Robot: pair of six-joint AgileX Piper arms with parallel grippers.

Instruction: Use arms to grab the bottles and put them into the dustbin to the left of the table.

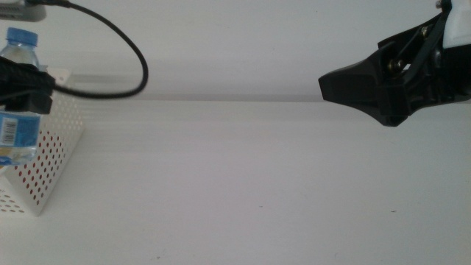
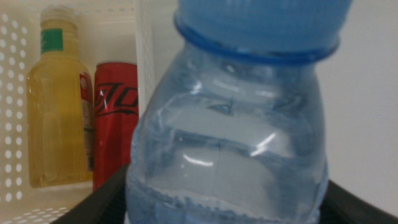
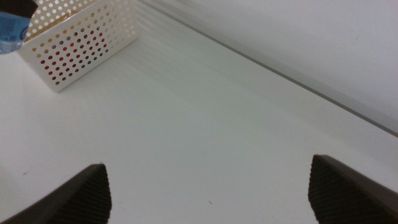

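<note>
Next, my left gripper needs to carry the water bottle over the dustbin and lower it, before letting go of it between the yellow juice bottle and the red soda can (image 1: 15,133) (image 2: 91,118). The water bottle is still held upright to the right of the dustbin.
My left gripper (image 1: 26,90) is at the far left of the middle view, shut on a small clear water bottle (image 1: 18,96) with a blue cap, held upright at the dustbin (image 1: 45,165). In the left wrist view the water bottle (image 2: 230,143) fills the picture. Behind it a yellow juice bottle (image 2: 56,112) and a red soda can (image 2: 115,118) lie inside the dustbin (image 2: 13,134). My right gripper (image 1: 347,85) hangs above the table (image 1: 243,184) at the right, open with nothing between its jaws (image 3: 211,190).
A thick black cable (image 1: 125,51) loops from the left arm over the dustbin's far side. The right wrist view shows the dustbin (image 3: 78,43) standing far off on the white tabletop (image 3: 205,118).
</note>
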